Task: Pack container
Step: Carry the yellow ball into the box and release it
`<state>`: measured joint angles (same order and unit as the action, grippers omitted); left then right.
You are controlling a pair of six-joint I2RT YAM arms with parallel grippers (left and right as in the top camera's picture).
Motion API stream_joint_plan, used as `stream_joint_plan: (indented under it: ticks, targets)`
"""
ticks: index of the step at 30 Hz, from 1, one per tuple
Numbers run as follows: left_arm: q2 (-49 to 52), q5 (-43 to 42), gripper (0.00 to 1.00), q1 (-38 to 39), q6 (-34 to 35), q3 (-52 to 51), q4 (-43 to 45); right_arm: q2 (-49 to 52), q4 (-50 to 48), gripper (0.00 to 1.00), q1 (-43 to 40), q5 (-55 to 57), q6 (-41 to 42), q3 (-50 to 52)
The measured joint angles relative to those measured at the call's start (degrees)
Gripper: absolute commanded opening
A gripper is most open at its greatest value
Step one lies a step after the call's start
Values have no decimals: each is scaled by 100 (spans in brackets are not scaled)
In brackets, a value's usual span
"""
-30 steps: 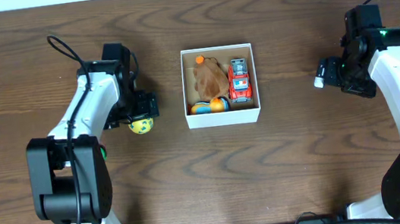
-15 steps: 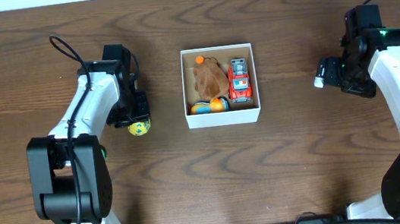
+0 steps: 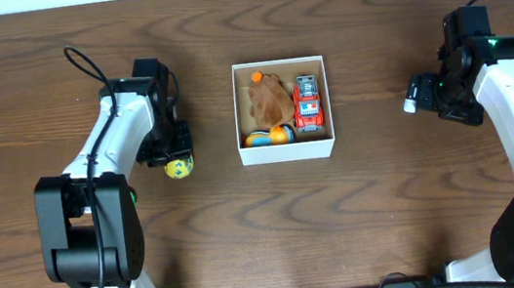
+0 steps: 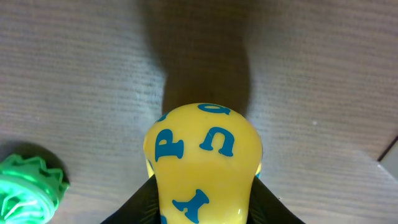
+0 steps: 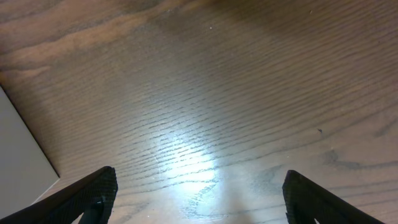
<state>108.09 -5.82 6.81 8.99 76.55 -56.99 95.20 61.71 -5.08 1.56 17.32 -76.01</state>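
Observation:
I need to release the yellow toy in the container's corner (image 3: 312, 129) between the red toy truck and the container's near side, using my left gripper.
The container (image 3: 287, 148), a small white box with a tan inside, stands mid-table and holds a brown toy (image 3: 268, 97), a red toy truck (image 3: 307, 104) and a blue-orange toy (image 3: 269, 137). Left of it, a yellow toy with blue letters (image 3: 178, 167) (image 4: 202, 158) rests on the table. My left gripper (image 3: 176, 154) (image 4: 202, 208) is shut on this yellow toy, a black finger pressed against each side. My right gripper (image 3: 427, 92) (image 5: 198, 190) hangs open over bare wood at the right, nothing between its fingers.
A green ridged object (image 4: 28, 186) lies close to the yellow toy in the left wrist view. A white corner of the container (image 5: 18, 165) shows at the left edge of the right wrist view. Dark wood table (image 3: 363, 210) lies all around.
My left gripper has closed from wide open onto the yellow toy, which shifted slightly. The right arm has not moved.

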Motion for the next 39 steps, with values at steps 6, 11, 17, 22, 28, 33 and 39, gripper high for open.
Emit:
stream_joint_plan:
  ticks: [6, 11, 17, 22, 28, 33, 39]
  targets:
    - [-529, 2, 6, 428, 0, 603, -273, 0, 2, 87, 0, 2, 0, 0]
    - [-1510, -2, 6, 1189, 0, 1106, -68, 0, 2, 87, 0, 2, 0, 0]
    - [-2033, -20, 6, 2267, 0, 1220, 511, 0, 2, 87, 0, 2, 0, 0]
    - [-1561, -22, 6, 2879, 0, 1220, 953, 0, 2, 87, 0, 2, 0, 0]
    - [-612, -22, 7, 3327, 0, 1209, 1202, 0, 2, 87, 0, 2, 0, 0]
    - [-59, -4, 25, 3429, 0, 1198, 1270, 0, 2, 87, 0, 0, 0, 0]
    - [44, 0, 65, 3410, 4, 1198, 1261, 0, 2, 87, 0, 2, 0, 0]
